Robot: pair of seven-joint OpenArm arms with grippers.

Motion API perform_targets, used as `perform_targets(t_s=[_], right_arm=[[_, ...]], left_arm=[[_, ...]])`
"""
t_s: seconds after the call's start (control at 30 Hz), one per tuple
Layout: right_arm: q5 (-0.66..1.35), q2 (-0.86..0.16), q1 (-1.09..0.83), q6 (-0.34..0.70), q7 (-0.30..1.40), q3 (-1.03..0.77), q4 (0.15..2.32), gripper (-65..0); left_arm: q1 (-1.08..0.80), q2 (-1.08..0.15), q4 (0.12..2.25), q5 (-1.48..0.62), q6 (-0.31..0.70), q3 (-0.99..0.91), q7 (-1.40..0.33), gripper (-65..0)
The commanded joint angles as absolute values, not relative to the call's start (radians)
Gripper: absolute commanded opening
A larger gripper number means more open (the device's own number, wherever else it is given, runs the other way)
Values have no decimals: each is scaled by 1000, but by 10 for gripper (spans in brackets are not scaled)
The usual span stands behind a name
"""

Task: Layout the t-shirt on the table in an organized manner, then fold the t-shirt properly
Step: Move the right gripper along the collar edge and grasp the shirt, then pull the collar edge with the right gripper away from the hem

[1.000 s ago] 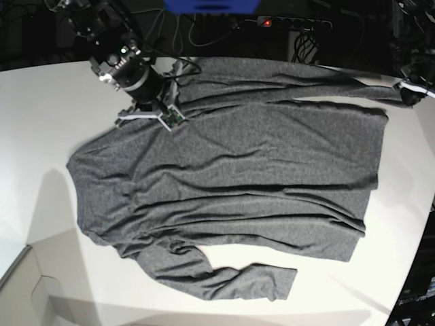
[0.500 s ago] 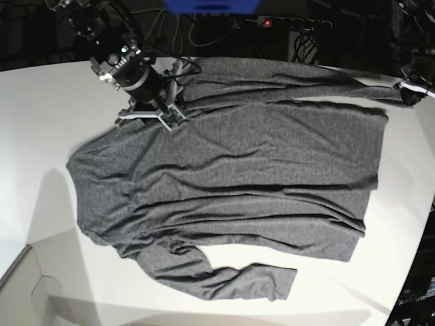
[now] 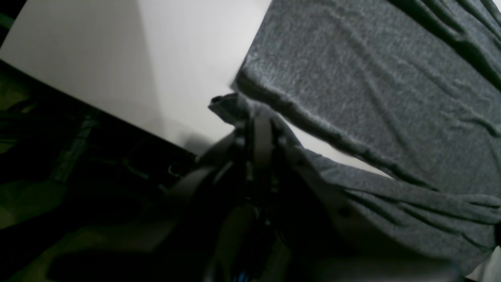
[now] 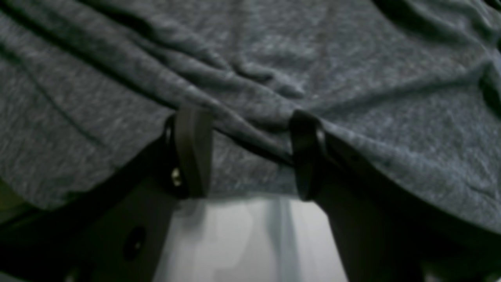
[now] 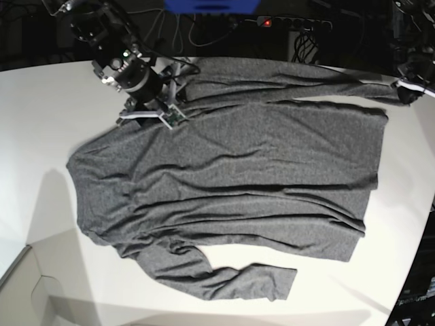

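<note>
The near edge of the t-shirt lies in long folds, so the robot's right gripper will take its folded end (image 5: 195, 105) and lift it with the left gripper before laying it flat.
The dark grey t-shirt (image 5: 231, 176) lies spread flat on the white table (image 5: 41, 102), with one long sleeve along the far edge and the other bent at the near hem. My right gripper (image 5: 165, 95) sits at the shirt's far-left shoulder. In the right wrist view it (image 4: 248, 156) is open, with both fingers (image 4: 191, 152) apart at the cloth's edge and folds of the t-shirt (image 4: 274, 70) just beyond. My left gripper (image 5: 408, 92) is at the far right, shut on the far sleeve's cuff (image 3: 225, 105) near the table's edge.
A power strip with a red light (image 5: 268, 22) and cables lie behind the table. The table's edge (image 3: 117, 121) drops off dark just beside the left gripper. The curved right rim (image 5: 418, 258) runs close to the shirt's hem.
My right gripper has opened above the shirt's shoulder, shifting slightly down and right. The left gripper and the shirt have stayed put.
</note>
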State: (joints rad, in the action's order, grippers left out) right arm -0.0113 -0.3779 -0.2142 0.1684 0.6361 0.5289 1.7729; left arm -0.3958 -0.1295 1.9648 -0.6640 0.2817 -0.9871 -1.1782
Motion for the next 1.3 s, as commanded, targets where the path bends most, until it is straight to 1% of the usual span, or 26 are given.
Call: perform_targets(t_s=[0.0,0.2,0.27,0.37,0.53,0.63,0.8,0.93,1.13,1.27], right_arm=[[-5,-386,-208,171,618,542,1790,-322],[-7,-394,-193,171,618,627,1784,-323],[-7,-390,-193,171,618,628,1784,-344],[-7,-392,-182,171,618,628,1784,-406],[-7,-395,-156,171,624,619,1771,-548],[-7,-389,-157,171,624,576,1748,-646],[-7,-389,-162,171,619,516,1759,-650],[-7,-390,-170,171,622,463,1821,-650],[-7,-389,-200,171,618,384,1911,-650],[-7,-389,-226,171,618,348,1956,-650]], left_arm=[[-395,-143,1983,-676,283,-993,-1164,-649],[-383,-143,1983,-676,283,-993,-1164,-649],[-383,-143,1983,-676,283,-993,-1164,-649],[-381,-143,1983,-676,283,-993,-1164,-649],[-381,-143,1983,-676,283,-993,-1164,-649],[-381,-143,1983,-676,283,-993,-1164,-649],[-375,-143,1983,-676,283,-993,-1164,-649],[-335,-143,1985,-679,283,-993,-1164,-649],[-291,-147,1991,-809,274,-993,-1164,-649],[-286,-145,1991,-845,274,-993,-1164,-649]])
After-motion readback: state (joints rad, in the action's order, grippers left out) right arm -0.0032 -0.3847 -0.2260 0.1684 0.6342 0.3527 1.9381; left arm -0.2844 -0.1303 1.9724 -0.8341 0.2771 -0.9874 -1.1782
